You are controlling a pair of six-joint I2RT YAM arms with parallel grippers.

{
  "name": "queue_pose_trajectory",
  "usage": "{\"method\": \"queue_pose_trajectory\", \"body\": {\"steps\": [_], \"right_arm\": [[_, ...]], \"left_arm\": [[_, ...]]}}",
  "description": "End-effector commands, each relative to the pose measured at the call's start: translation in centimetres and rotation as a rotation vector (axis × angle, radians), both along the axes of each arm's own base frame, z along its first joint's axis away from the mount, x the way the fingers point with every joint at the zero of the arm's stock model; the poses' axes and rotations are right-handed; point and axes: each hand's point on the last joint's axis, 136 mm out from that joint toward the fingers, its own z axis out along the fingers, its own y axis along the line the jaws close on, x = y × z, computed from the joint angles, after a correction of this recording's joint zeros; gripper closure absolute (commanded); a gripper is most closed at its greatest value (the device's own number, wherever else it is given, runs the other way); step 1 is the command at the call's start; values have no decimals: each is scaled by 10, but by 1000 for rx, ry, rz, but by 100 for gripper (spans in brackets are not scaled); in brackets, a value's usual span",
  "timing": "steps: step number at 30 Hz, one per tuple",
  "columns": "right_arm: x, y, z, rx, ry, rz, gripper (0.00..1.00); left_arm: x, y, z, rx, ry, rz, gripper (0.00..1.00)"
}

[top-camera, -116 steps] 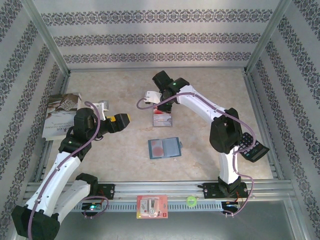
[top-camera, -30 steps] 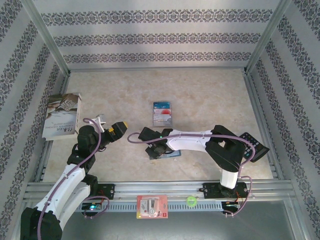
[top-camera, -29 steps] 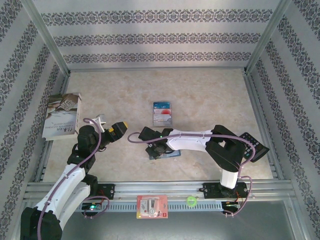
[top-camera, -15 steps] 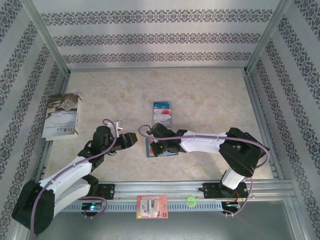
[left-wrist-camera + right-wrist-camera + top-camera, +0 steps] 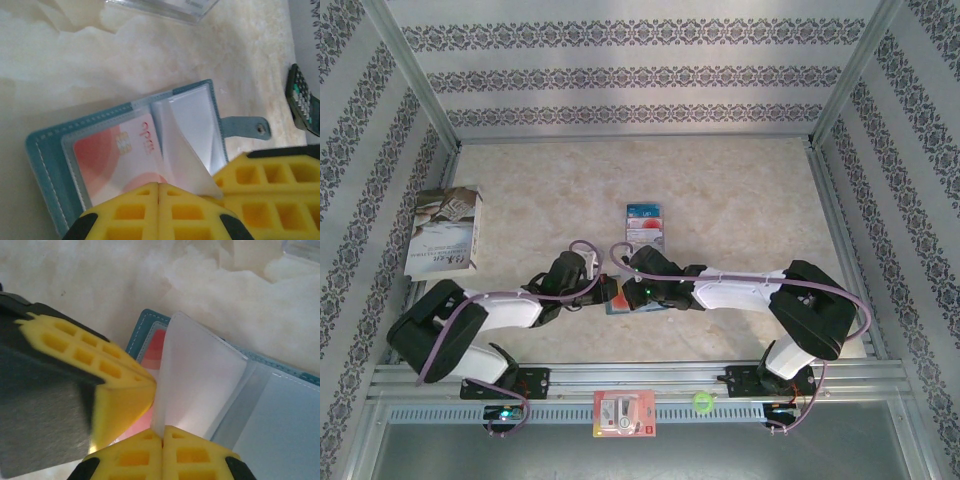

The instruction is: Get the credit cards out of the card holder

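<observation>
My right gripper is holding the empty clear flap above the credit card, so next I fold that flap out of the way and take the credit card by its edge near the card holder's spine (image 5: pixel 156 142).
The teal card holder (image 5: pixel 45 150) lies open on the table, between both grippers (image 5: pixel 613 303). A red-and-white credit card (image 5: pixel 110 160) sits in its left clear pocket. My left gripper (image 5: pixel 158 186) is shut, its tips resting on that card's near edge. My right gripper (image 5: pixel 162 430) is shut on a clear pocket flap (image 5: pixel 200 380) and holds it upright, off the card. The left fingers (image 5: pixel 115 395) sit just left of that flap. Several credit cards (image 5: pixel 644 228) lie in a clear plastic case on the table behind the holder.
A pale book (image 5: pixel 443 232) lies at the left edge. A black calculator (image 5: pixel 302 100) lies to the right of the holder. A red-and-white packet (image 5: pixel 623 413) and a green disc (image 5: pixel 700 402) sit on the front rail.
My left arm swung right to the holder and its gripper went from open to shut on the card's edge. My right gripper closed on the clear flap and raised it.
</observation>
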Motion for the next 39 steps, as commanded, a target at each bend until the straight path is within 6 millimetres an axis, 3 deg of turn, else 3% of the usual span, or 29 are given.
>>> {"method": "queue_pose_trajectory", "body": {"steps": [1,6,15,22,25,30,33,36,39], "right_arm": [[0,-6,4,22,10,-40,100],[1,-26,-5,-18,25,-123,100],[1,-82,-27,-122,58,-341,99],[-1,-120,-36,-222,92,-474,70],[3,-129,-24,-208,69,-498,64],[10,-119,19,-153,-39,-427,64],[6,-79,34,-12,-7,-272,72],[4,-46,35,66,60,-189,79],[3,-28,24,97,125,-154,81]], "left_arm": [[5,-6,-3,5,15,14,100],[1,4,-21,96,84,34,100],[-3,3,-32,133,131,2,100],[-2,1,-31,134,121,-13,100],[-1,0,-28,130,112,-21,100],[-1,-3,-23,107,91,-30,100],[1,-5,-19,93,78,-34,100],[2,-5,-17,92,67,-35,100],[1,-6,-17,92,66,-42,100]]}}
